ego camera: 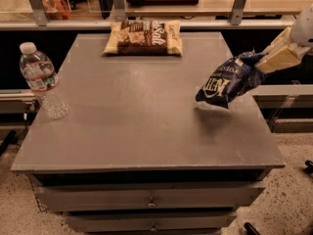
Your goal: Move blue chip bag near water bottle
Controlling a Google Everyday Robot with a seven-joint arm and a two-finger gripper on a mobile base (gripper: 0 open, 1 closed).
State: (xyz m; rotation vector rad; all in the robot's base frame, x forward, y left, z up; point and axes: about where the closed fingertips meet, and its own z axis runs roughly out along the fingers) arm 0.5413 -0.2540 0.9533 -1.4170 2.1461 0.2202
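Observation:
Next, my gripper puts the blue chip bag down on the grey table [104, 90] between the water bottle and the snack bag.
The blue chip bag [226, 83], dark navy with white lettering, hangs just above the right side of the grey table [146, 126]. My gripper [264, 62] comes in from the right edge and is shut on the bag's upper right corner. The water bottle [43, 80], clear with a white cap and a white-and-red label, stands upright at the table's left edge, far from the bag.
A tan-and-brown snack bag [143, 37] lies flat at the table's back middle. A rail and shelf [156, 21] run behind the table. Drawers [151, 199] sit below the front edge.

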